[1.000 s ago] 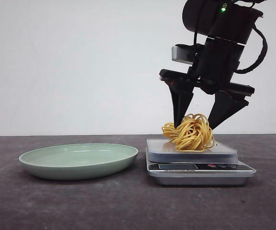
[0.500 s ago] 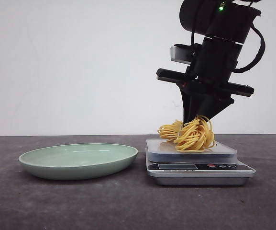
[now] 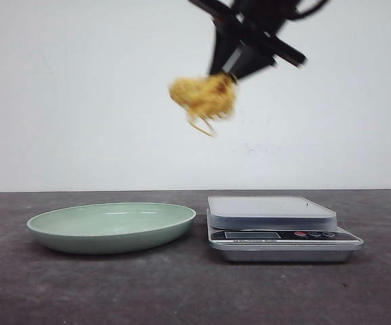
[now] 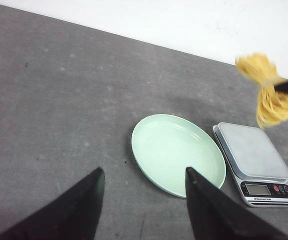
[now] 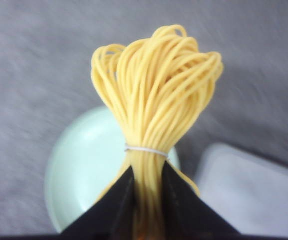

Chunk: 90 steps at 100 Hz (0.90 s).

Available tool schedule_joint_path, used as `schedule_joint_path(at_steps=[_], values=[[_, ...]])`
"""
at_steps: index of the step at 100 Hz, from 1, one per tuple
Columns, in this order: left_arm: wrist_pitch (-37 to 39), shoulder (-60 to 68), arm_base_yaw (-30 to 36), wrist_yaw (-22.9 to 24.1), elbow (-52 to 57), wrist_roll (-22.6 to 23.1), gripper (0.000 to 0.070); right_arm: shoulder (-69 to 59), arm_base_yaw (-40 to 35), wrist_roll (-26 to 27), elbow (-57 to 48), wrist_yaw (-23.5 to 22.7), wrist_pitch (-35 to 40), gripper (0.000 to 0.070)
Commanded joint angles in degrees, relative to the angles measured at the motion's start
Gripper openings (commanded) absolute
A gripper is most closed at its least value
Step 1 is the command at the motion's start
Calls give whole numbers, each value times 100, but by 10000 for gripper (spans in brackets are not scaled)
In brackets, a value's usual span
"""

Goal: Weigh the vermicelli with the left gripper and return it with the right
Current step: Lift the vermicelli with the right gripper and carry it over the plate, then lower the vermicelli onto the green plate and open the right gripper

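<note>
My right gripper will let go of the vermicelli in the middle of the pale green plate (image 3: 121, 214) (image 5: 113, 170).
The vermicelli (image 3: 203, 97), a nest of yellow-orange strands tied with a thin white band, hangs high in the air above the gap between the plate and the scale. My right gripper (image 3: 228, 76) is shut on it, at the top of the front view and blurred by motion. In the right wrist view the black fingers (image 5: 146, 172) pinch the bundle (image 5: 156, 80) just below the band. My left gripper (image 4: 144, 171) is open and empty, high over the table near the plate's edge; it does not show in the front view. The vermicelli also shows in the left wrist view (image 4: 268, 90).
A pale green plate (image 3: 53, 223) sits left of centre on the dark table, with nothing in it (image 4: 176, 150). A silver digital kitchen scale (image 3: 276, 223) stands just to its right, its platform bare (image 4: 253, 152). A white wall lies behind.
The right gripper closed on the vermicelli on the scale, then lifted it high and to the left. The scale platform is now bare.
</note>
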State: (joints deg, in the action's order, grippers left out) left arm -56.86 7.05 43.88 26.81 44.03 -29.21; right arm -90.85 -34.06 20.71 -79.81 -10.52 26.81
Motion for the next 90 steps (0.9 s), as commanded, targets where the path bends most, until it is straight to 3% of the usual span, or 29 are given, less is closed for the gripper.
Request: schedule_joint_path(at_steps=[1,13,29,66,90], values=[[142,0,28,9,52,2,310,-66,-227,262,-120,-35,-293,0],[210,0,28,-4,52,2,310,-175,-549,638,-120,-42,-800,0],[256,0,28,-4,52,2,310,-540,-979,756,-120,31,-1126,0],[243,0,28,-4,52,4,310,-1803,-1381,935,-120,664,-1176,0],[232,0,28,-4,52,4,310,-2299,-1379,981,-120,780,-1060,18]])
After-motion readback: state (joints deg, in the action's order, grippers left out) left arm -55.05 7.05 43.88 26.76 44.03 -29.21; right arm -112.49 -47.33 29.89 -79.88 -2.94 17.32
